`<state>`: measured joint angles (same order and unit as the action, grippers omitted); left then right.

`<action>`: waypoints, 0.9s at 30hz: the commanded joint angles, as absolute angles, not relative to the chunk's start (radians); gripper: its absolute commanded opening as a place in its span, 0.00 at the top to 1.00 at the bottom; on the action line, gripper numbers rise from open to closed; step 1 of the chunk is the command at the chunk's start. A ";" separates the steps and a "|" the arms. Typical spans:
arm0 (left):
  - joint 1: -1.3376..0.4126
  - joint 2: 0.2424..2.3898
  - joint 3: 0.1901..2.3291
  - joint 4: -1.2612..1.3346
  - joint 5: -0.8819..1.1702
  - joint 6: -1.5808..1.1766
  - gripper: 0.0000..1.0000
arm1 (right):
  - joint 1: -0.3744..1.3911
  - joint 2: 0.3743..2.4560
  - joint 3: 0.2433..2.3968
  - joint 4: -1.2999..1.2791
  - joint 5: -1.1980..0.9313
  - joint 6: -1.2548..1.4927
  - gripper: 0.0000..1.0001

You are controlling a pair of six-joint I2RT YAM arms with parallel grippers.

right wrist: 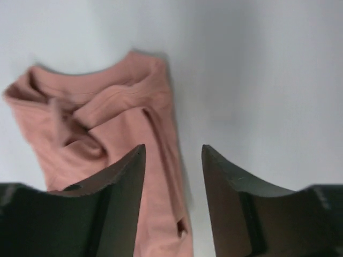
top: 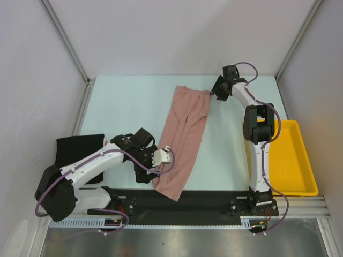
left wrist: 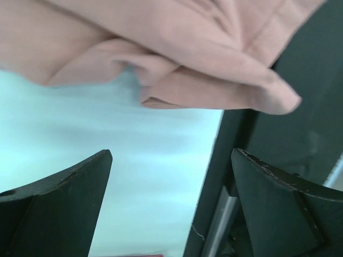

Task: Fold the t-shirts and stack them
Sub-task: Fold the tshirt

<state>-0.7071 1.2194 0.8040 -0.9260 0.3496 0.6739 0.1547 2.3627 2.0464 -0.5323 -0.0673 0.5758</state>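
The dusty pink t-shirt's near-end corner (top: 154, 185) (left wrist: 150, 100), the one on the side toward the black t-shirt, should be gripped next by my left gripper.
The dusty pink t-shirt (top: 185, 140) lies folded into a long narrow strip, running from the far middle of the table to the near edge. My left gripper (top: 151, 168) is open beside its near end, with bunched pink cloth (left wrist: 214, 64) just ahead of the open fingers (left wrist: 64, 198). My right gripper (top: 213, 92) is open at the shirt's far right corner, with its jaws over the pink shirt's edge (right wrist: 161, 139). The black t-shirt (top: 80, 152) lies at the table's left edge, partly under my left arm.
A yellow plastic tray (top: 286, 160) stands at the right side of the table. A black strip (top: 203, 201) runs along the near edge, and the pink shirt's near end overlaps it. White walls with metal posts enclose the back and sides.
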 commanded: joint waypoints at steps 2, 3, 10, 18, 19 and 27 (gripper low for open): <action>-0.683 1.181 0.770 -0.836 0.307 0.724 0.00 | 0.158 2.479 2.120 -0.540 -0.133 0.623 0.53; -0.681 1.171 0.764 -0.815 0.310 0.704 0.00 | 0.160 2.499 2.138 -0.546 -0.138 0.629 0.57; -0.681 1.160 0.736 -0.798 0.357 0.604 0.00 | 0.152 2.612 2.261 -0.485 -0.193 0.699 1.00; -0.681 1.164 0.733 -0.778 0.347 0.563 0.00 | 0.161 2.816 2.592 -0.309 -0.227 0.888 1.00; -0.681 1.166 0.738 -0.775 0.348 0.561 0.00 | 0.163 2.824 2.594 -0.261 -0.212 0.896 1.00; -0.683 1.183 0.744 -0.732 0.351 0.580 0.00 | 0.158 2.792 2.606 -0.279 -0.190 0.825 0.56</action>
